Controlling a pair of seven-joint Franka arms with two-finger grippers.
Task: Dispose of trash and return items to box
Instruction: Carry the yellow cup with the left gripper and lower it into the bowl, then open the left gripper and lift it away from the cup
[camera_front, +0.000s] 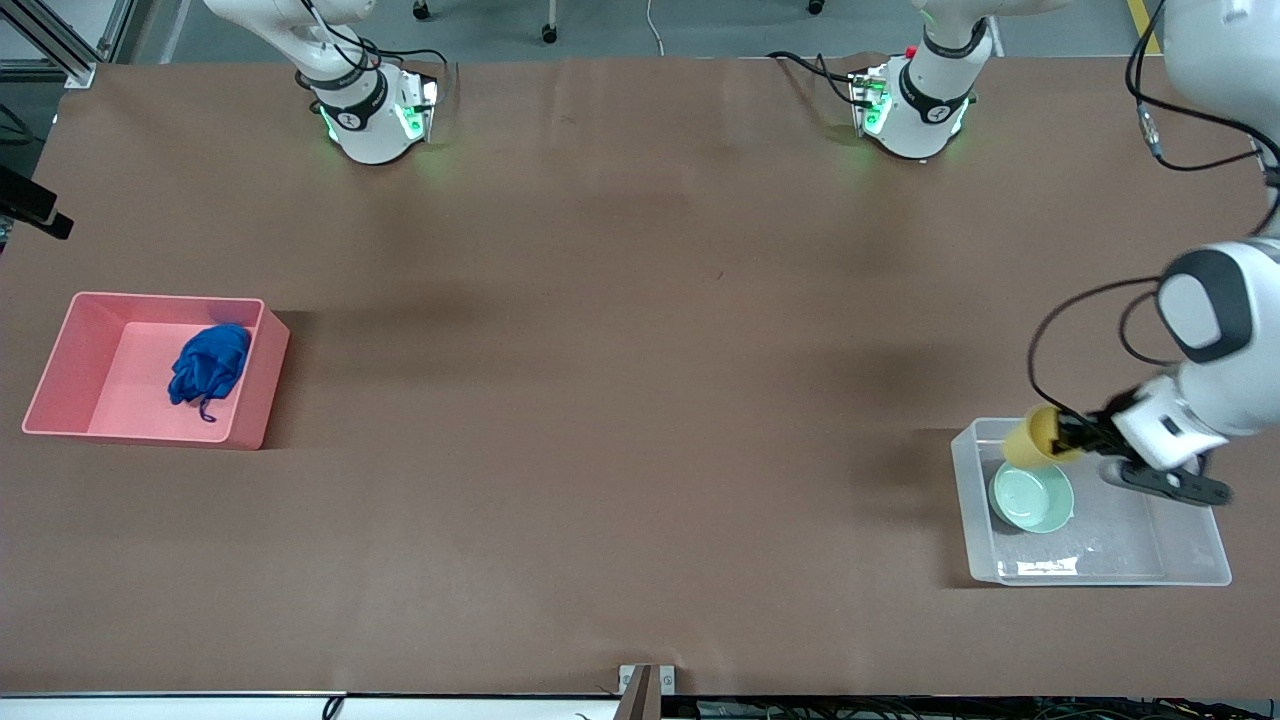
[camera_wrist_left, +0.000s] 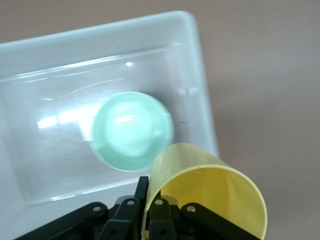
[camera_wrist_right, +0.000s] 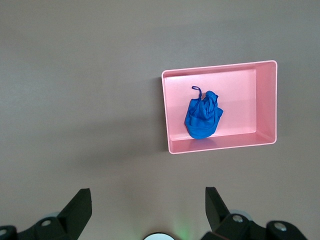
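Note:
The yellow cup, now held tilted above the bowl, will be let go by my left gripper inside the mint-green bowl (camera_front: 1034, 500) (camera_wrist_left: 131, 132) in the clear box.
My left gripper (camera_front: 1070, 436) is shut on the wall of the yellow cup (camera_front: 1035, 438), one finger inside and one outside. It holds the cup tilted over the clear box (camera_front: 962, 500), just above the mint-green bowl (camera_front: 1032, 497) that sits in the box. The left wrist view shows the cup (camera_wrist_left: 210, 195) in the gripper (camera_wrist_left: 151, 192), with the bowl (camera_wrist_left: 131, 131) and the box (camera_wrist_left: 200, 75) below. The blue cloth wad (camera_front: 208, 365) lies in the pink bin (camera_front: 150, 297). My right gripper (camera_wrist_right: 146, 195) is open and empty, high over the table, with the cloth (camera_wrist_right: 202, 117) and the bin (camera_wrist_right: 215, 149) in its view.
The pink bin stands at the right arm's end of the table and the clear box at the left arm's end, the box nearer the front edge. Brown tabletop (camera_front: 640, 400) lies between them. The two arm bases stand along the top.

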